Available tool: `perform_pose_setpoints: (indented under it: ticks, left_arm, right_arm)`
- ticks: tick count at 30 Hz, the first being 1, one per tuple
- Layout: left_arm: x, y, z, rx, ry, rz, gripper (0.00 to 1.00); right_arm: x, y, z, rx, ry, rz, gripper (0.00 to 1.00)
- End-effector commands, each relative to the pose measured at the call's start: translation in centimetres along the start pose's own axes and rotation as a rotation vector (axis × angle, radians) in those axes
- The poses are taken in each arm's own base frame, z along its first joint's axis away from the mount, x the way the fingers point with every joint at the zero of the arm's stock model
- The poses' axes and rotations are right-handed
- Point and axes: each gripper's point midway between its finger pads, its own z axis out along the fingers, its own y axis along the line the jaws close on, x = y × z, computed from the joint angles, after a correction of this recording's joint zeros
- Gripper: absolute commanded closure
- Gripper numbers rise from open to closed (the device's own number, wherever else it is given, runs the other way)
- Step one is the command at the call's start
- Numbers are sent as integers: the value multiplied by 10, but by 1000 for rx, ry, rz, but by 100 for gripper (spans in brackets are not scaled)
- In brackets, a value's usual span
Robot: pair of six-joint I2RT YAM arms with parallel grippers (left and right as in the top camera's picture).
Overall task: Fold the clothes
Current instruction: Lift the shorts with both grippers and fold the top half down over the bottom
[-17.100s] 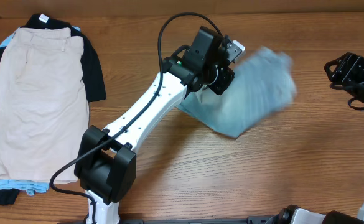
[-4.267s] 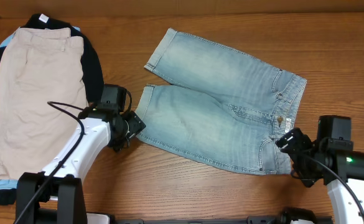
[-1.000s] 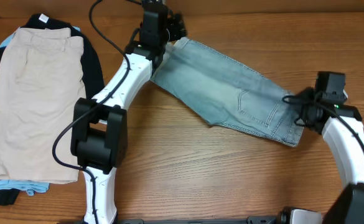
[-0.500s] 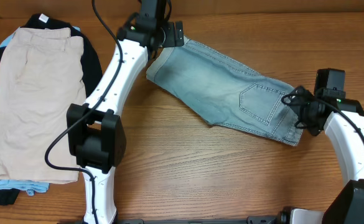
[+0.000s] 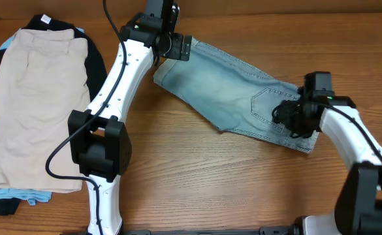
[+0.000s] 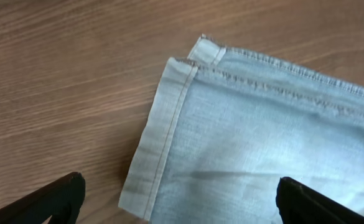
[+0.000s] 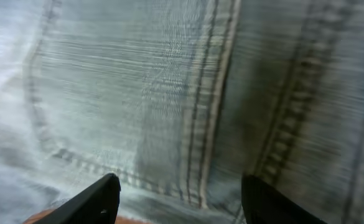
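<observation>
The open fingers of my right gripper are over flat cloth by the back pocket, so I need to back away and pinch the shorts at the waistband edge (image 5: 311, 141) before I pull.
Light blue denim shorts (image 5: 233, 91), folded in half, lie slanted across the table's middle. A back pocket (image 5: 269, 108) faces up. My left gripper (image 5: 181, 47) hovers over the leg hem (image 6: 169, 124) at the far left end. In the left wrist view this gripper (image 6: 180, 200) is wide open, with the flat cloth below it. My right gripper (image 5: 290, 117) hangs over the waistband end. In the right wrist view its jaws (image 7: 180, 194) stand apart, open above a stitched seam (image 7: 210, 93), and pinch nothing.
A stack of folded clothes sits at the far left: beige shorts (image 5: 40, 104) on top of a black garment (image 5: 99, 72), with a light blue one (image 5: 14, 194) underneath. Bare wooden table (image 5: 230, 183) stretches in front of the shorts.
My right gripper has moved left from beside the shorts to above their waistband end. The left gripper has moved over to the hem and opened wide.
</observation>
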Motion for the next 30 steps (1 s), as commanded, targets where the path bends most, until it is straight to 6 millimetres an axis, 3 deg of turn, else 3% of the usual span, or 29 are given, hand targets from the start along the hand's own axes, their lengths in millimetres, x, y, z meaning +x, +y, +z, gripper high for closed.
perform_pose_setpoints:
  ticks: [1,5,12,14,21,23,26,30]
  left_arm:
    - [-7,0,-12,9,-20,65,0]
    - [-2,-1,-5,20,-13,168,1]
    - [19,-29,34,155,35,317,13]
    - [29,-34,48,164,62,353,19]
    - [62,-35,86,123,166,396,71]
    - [68,-24,94,63,196,337,87]
    - [82,-9,103,-24,247,256,90]
    - [110,-4,116,-40,343,206,94]
  right_arm:
    - [-4,1,15,5,25,52,33]
    - [-6,0,27,7,36,56,27]
    - [-9,12,23,-48,32,27,5]
    - [-8,22,16,-97,46,0,0]
    - [-8,31,-30,-110,48,-8,0]
    - [-12,32,-44,-120,23,-6,0]
    - [-19,33,-59,-136,-24,-4,0]
    - [-28,32,-72,-147,-64,6,0]
